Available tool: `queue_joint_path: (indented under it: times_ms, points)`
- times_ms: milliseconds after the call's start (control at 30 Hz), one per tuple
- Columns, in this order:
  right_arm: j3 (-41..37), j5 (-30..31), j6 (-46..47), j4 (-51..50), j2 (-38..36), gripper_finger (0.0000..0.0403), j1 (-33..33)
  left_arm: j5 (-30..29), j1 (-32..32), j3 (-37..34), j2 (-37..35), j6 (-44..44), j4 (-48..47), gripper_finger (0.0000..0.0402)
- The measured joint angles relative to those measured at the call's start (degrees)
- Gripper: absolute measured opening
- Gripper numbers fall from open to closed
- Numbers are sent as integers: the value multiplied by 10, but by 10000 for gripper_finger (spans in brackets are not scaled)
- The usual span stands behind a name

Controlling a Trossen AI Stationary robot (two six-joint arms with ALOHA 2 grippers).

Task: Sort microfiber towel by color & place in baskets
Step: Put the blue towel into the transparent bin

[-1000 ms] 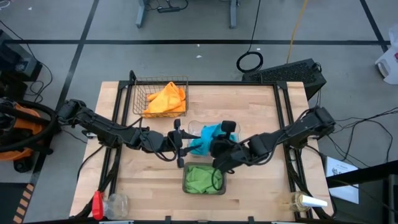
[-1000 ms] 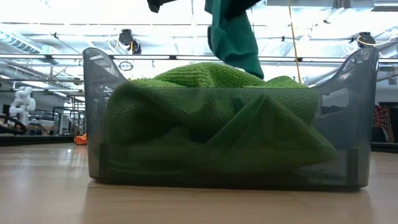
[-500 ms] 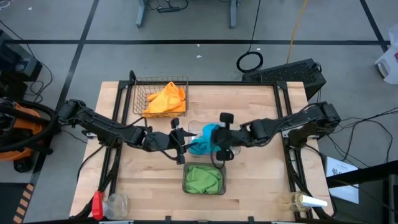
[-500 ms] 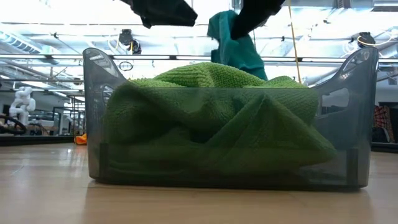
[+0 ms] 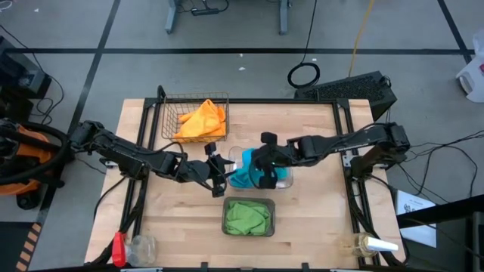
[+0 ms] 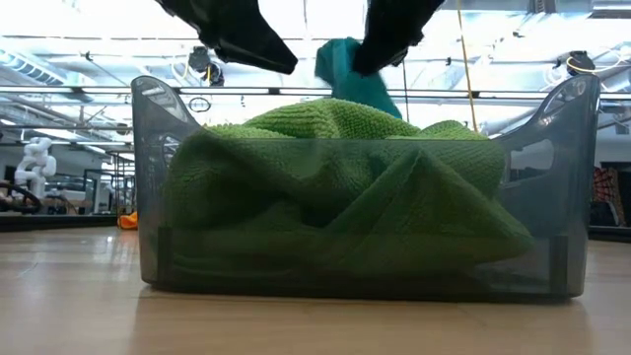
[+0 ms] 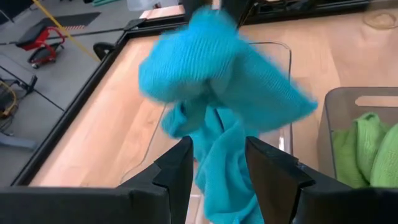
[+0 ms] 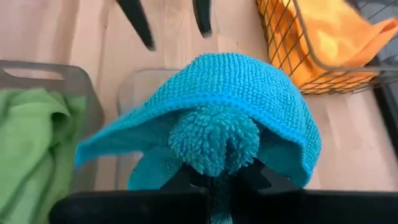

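Next, I release the teal-blue towel from my right gripper in the clear plastic tray (image 5: pixel 255 174), just behind the grey tray.
My right gripper (image 5: pixel 263 166) is shut on a teal towel (image 5: pixel 246 172) above the clear plastic tray (image 5: pixel 284 180) at the table's middle. The towel also shows in the low view (image 6: pixel 345 67). My left gripper (image 5: pixel 221 172) is open just left of the tray, and its fingers (image 7: pixel 183 165) stand before the hanging towel (image 7: pixel 217 81) without touching it. An orange-yellow towel lies in the brown wire basket (image 5: pixel 168 115). Light green towels (image 5: pixel 246 216) lie in the grey tray (image 5: pixel 271 224). My right gripper holds a bunched fold of the teal towel (image 8: pixel 214 146). The towel drapes over the fingers and hides the place of contact. The fingers come from the table's right, slanting down. The towel hangs slack over the clear tray (image 8: pixel 134 87).
The grey tray (image 6: pixel 148 197) stands near the front edge, just in front of the clear tray. The wire basket (image 8: pixel 292 56) stands at the far left. A clear bottle (image 5: pixel 370 243) lies at the near right corner, and a red tool (image 5: pixel 119 249) lies at the near left.
My right gripper has lowered the teal towel over the clear tray. The towel hung long below the gripper and is now bunched.
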Motion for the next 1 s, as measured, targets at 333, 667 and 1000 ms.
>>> queue_joint_path:
  times_ms: [333,667,1000]
  points:
    - [-57,-33,-5,43,9,13,-26,-16,1,0,-15,22,1,153]
    - [-111,-101,11,69,14,13,-37,-15,18,1,-20,18,3,153]
    - [-127,-109,16,102,66,13,-61,-13,18,1,-20,16,-5,153]
